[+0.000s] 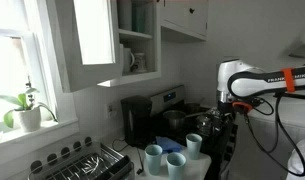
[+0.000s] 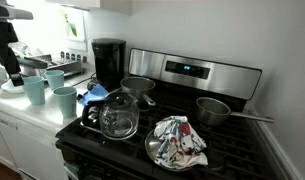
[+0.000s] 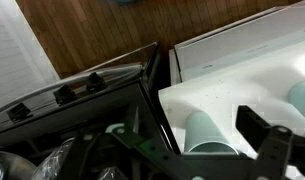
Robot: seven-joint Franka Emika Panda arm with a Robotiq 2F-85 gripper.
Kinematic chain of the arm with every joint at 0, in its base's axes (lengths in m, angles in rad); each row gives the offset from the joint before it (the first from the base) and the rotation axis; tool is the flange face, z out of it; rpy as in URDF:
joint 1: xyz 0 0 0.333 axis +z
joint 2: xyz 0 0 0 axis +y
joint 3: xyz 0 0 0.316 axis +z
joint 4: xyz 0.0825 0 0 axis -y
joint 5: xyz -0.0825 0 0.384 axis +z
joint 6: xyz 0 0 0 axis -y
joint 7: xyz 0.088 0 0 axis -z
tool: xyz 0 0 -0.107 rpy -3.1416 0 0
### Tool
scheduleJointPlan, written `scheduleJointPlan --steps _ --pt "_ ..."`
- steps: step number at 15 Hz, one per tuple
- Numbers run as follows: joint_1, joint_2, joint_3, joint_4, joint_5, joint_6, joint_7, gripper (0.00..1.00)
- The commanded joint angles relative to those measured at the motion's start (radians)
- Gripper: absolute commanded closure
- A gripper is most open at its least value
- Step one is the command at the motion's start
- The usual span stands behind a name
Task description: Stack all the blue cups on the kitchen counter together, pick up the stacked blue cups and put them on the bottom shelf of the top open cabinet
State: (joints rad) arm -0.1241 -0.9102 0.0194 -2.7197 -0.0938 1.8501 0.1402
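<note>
The gripper should next move to the rim of the blue cup (image 1: 198, 136) (image 3: 188, 149) nearest the stove and close there, on the stove side.
Three light blue cups stand upright on the white counter beside the stove. In both exterior views they show separately: one (image 1: 155, 155) (image 2: 34, 89), another (image 1: 176, 163) (image 2: 65, 102) and a third (image 1: 194, 145) (image 2: 54, 77). None is stacked. My gripper (image 1: 223, 108) (image 2: 10, 68) hangs above the cups and touches none. In the wrist view its fingers (image 3: 192, 150) are spread open and empty, with one cup (image 3: 206, 134) seen from above between them and a second cup (image 3: 301, 96) at the right edge.
The open top cabinet (image 1: 132, 45) hangs above a black coffee maker (image 1: 135, 120) (image 2: 108, 62). The black stove (image 2: 182, 125) carries a glass pot (image 2: 119, 116), pans (image 2: 213, 110) and a patterned cloth (image 2: 179, 140). A dish rack (image 1: 87, 163) and a window plant (image 1: 28, 110) are nearby.
</note>
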Motion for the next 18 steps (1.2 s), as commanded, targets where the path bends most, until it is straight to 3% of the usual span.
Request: scheduleJointPlan --steps 1,5,10,18 --pt "0.006 0.001 -0.005 0.002 -0.004 -0.003 0.003 0.0" --pt "0.006 0.001 -0.005 0.002 -0.004 -0.003 0.003 0.0" --pt "-0.023 0.102 -0.065 0.017 0.015 0.143 0.011 0.0" --pt "-0.004 0.341 -0.055 0.042 0.043 0.389 0.038 0.0"
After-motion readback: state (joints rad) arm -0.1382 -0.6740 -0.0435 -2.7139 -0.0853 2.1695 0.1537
